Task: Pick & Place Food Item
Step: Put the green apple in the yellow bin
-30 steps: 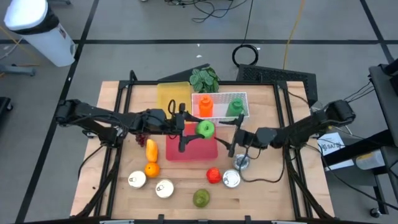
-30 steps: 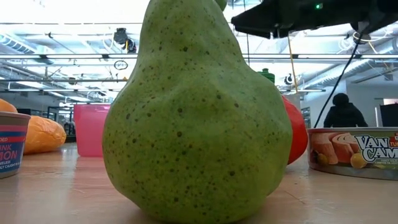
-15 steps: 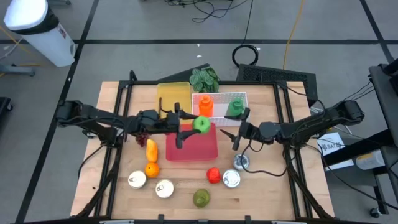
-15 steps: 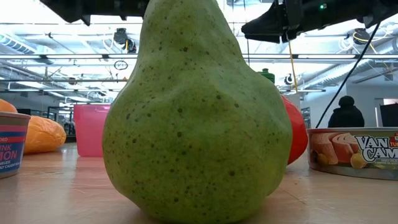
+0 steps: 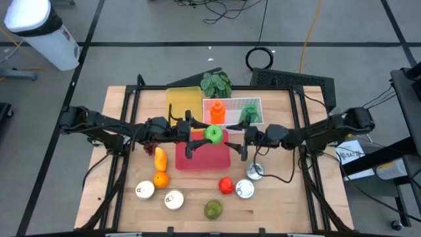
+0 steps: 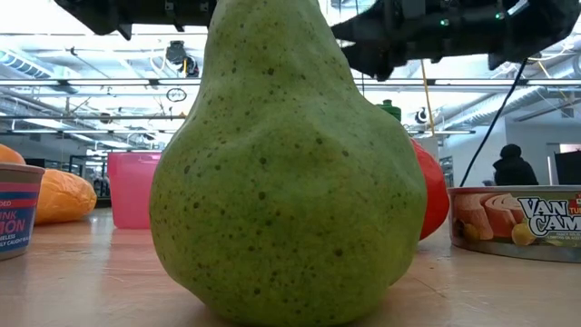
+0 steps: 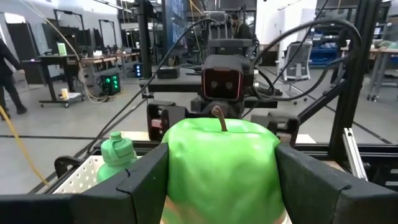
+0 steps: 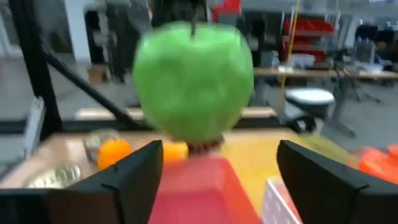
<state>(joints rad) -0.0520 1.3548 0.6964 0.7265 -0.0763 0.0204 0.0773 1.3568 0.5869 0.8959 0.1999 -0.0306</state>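
My left gripper spans the apple's wide middle, so my right gripper needs to steady the apple while my left gripper opens and takes it nearer the stem (image 7: 219,119).
My left gripper (image 5: 208,136) is shut on a green apple (image 5: 213,135) above the red box (image 5: 202,158) at mid-table. The apple fills the left wrist view (image 7: 222,165), stem up. My right gripper (image 5: 244,143) is open and empty, just to the right of the apple and facing it. In the right wrist view its fingers (image 8: 140,177) stand apart, with the apple (image 8: 193,81) ahead of them. In the low view both arms show only as dark shapes along the top. My left gripper pinches the apple's two opposite sides (image 7: 177,168) between its two fingers (image 7: 146,183). The fingers come level from the table's left. The apple is upright, stem on top, lifted clear above the red box.
A white basket (image 5: 231,103) with an orange and a green bottle stands behind the box. A yellow board (image 5: 182,102) and leafy greens (image 5: 216,83) lie at the far side. An orange (image 5: 160,179), several cans (image 5: 173,199), a tomato (image 5: 225,186) and a pear (image 5: 212,209) lie near the front.
My left gripper has carried the apple a little toward the table's far edge, over the red box. My right gripper has gone toward the far edge and then left, toward the apple, staying open.
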